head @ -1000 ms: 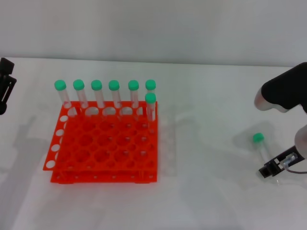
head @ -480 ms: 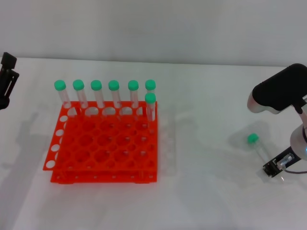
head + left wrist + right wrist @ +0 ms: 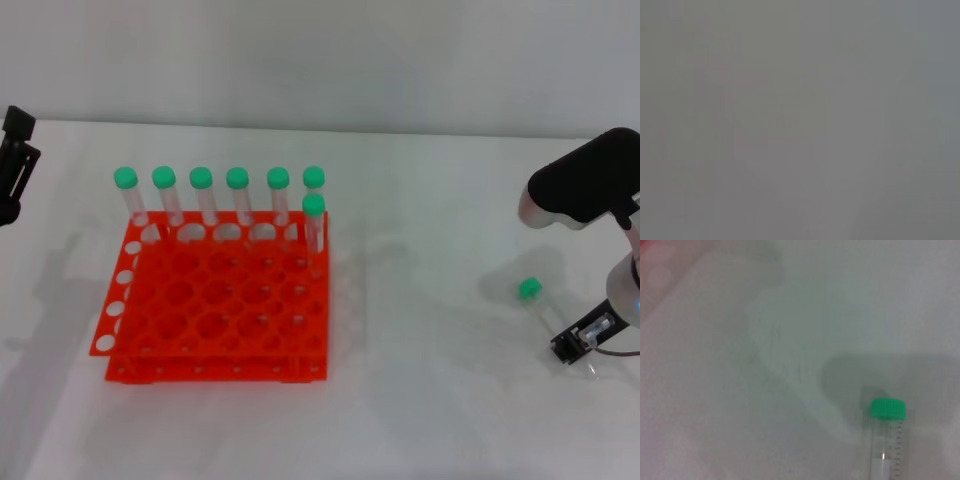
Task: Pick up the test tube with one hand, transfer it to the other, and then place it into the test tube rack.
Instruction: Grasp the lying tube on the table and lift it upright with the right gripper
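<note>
My right gripper holds the test tube partway up, leaving a short part of the tube under the cap for handover. I will grip it again nearer the test tube's lower end (image 3: 591, 370).
The test tube (image 3: 530, 290), clear with a green cap, lies on the white table at the right, with its shadow beside it. My right gripper (image 3: 570, 347) is closing on it partway up, under the black and silver wrist, with the tube's lower end sticking out past the fingers. The right wrist view shows the tube (image 3: 886, 440) on the bare table. The orange-red test tube rack (image 3: 215, 310) stands at centre left, well apart from the tube. My left gripper (image 3: 12, 165) is at the far left edge, away from the rack. The left wrist view shows only blank grey.
Several identical green-capped tubes (image 3: 237, 200) stand upright along the rack's back row, and one more (image 3: 314, 222) stands in the second row at the right. The white table (image 3: 430, 400) stretches between rack and right gripper. A grey wall lies behind.
The right arm shifted slightly and the tube turned, its cap swinging a little to the left. The left gripper shifted slightly towards the back at the left edge.
</note>
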